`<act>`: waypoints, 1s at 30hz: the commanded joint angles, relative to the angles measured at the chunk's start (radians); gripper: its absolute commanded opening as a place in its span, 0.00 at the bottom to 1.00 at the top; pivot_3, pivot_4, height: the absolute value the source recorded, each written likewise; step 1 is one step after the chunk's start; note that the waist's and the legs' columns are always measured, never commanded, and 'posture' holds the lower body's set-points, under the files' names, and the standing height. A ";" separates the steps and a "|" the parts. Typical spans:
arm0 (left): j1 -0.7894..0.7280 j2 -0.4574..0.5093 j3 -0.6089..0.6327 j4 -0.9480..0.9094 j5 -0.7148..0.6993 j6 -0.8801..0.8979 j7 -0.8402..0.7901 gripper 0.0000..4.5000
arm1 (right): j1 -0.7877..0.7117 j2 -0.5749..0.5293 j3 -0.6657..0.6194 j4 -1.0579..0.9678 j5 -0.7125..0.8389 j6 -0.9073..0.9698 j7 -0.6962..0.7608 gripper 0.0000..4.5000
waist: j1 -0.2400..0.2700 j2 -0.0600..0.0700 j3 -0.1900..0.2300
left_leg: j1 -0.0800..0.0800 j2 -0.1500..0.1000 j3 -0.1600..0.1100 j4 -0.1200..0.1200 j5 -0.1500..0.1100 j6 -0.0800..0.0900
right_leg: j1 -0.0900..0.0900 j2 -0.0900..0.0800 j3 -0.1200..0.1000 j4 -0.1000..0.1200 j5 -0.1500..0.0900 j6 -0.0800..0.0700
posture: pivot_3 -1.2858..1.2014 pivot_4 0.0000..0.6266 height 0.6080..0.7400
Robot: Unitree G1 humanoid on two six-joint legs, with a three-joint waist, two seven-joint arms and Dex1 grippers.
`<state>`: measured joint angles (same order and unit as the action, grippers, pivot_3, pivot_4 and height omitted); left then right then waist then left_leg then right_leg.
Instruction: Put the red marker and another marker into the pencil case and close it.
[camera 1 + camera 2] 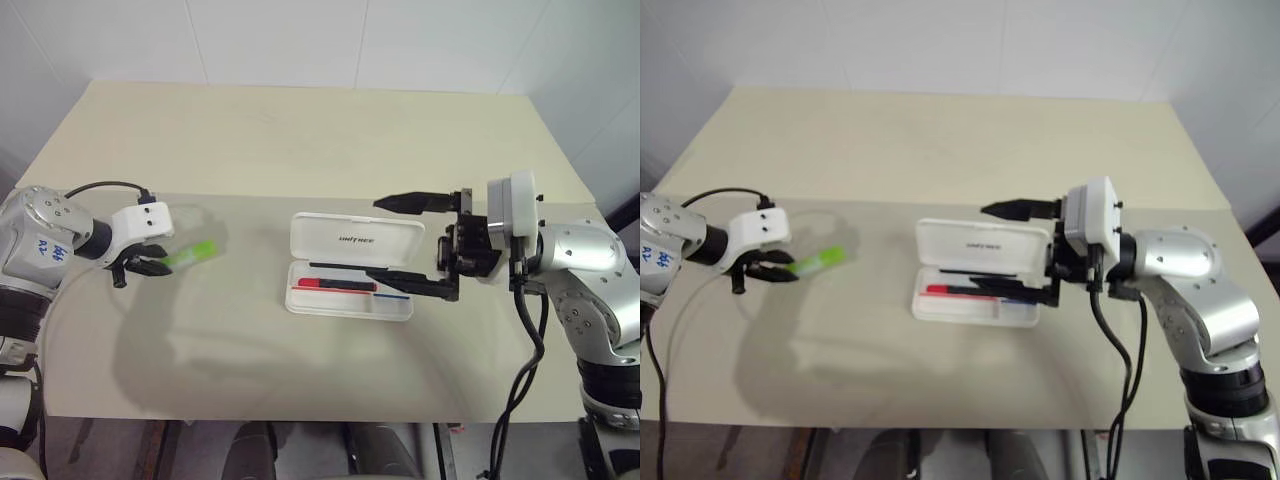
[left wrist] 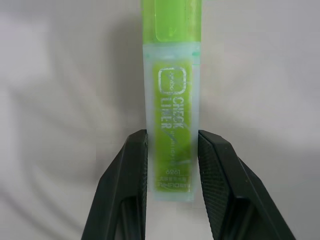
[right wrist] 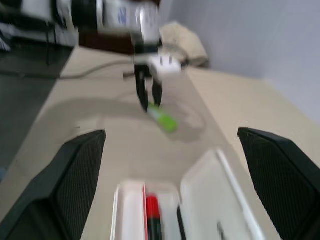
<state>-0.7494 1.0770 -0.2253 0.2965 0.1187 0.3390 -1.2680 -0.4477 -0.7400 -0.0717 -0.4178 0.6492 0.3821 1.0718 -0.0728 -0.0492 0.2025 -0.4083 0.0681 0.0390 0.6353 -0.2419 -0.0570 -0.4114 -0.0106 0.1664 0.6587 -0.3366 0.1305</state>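
Note:
My left gripper is to release the lime-green marker in the pencil case's front compartment (image 1: 329, 300), so that I leave it alongside the red marker.
The white pencil case (image 1: 335, 237) lies open at the table's middle, lid propped up at the back. The red marker (image 1: 335, 285) lies in its tray, and it also shows in the right wrist view as the red marker (image 3: 152, 210). At the far left my left gripper (image 1: 150, 265) is shut on the lime-green marker (image 1: 195, 253), whose free end points toward the case. The left wrist view has both black fingers (image 2: 131, 167) pressed on the marker's (image 2: 171, 110) lower barrel. My right gripper (image 1: 375, 238) stands wide open and level over the case's right part, one finger behind the lid and one over the tray.
The beige table (image 1: 300, 140) stretches far behind the case to a white wall. A black cable (image 1: 100, 186) loops from my left wrist. Between the green marker and the case lies bare tabletop.

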 commanded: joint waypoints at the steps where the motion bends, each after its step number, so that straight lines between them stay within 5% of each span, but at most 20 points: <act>1: -0.007 0.010 0.064 -0.108 -0.066 -0.033 -0.043 0.24 | 0.050 -0.036 -0.078 -0.033 0.007 -0.012 -0.004 1.00 | 0.000 0.000 0.000 | 0.000 0.000 0.000 0.000 0.000 0.000 | 0.000 0.000 0.000 0.000 0.000 0.000 | 0.52 0.24 1.00; 9: 0.017 -0.088 0.088 -0.302 -0.241 0.042 -0.109 0.24 | 0.200 -0.118 -0.175 -0.006 -0.062 -0.065 0.015 1.00 | -0.005 0.000 0.000 | 0.002 0.000 0.000 0.002 0.000 0.000 | 0.002 0.001 0.000 0.001 0.000 0.001 | 0.52 0.24 1.00; 30: -0.120 -0.422 -0.167 -0.293 -0.176 0.070 -0.075 0.24 | 0.468 -0.119 -0.338 -0.223 -0.012 0.037 -0.128 1.00 | -0.008 0.000 0.000 | 0.004 -0.002 -0.003 0.013 0.000 0.002 | 0.013 0.001 0.003 -0.004 0.004 0.007 | 0.52 0.24 1.00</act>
<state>-0.8354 0.6647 -0.3948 0.0139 -0.0686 0.4151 -1.3504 0.0185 -0.8625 -0.3704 -0.5991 0.6163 0.4181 0.9650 -0.0808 -0.0491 0.2024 -0.4046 0.0665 0.0358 0.6477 -0.2422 -0.0548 -0.3980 -0.0091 0.1691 0.6545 -0.3324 0.1379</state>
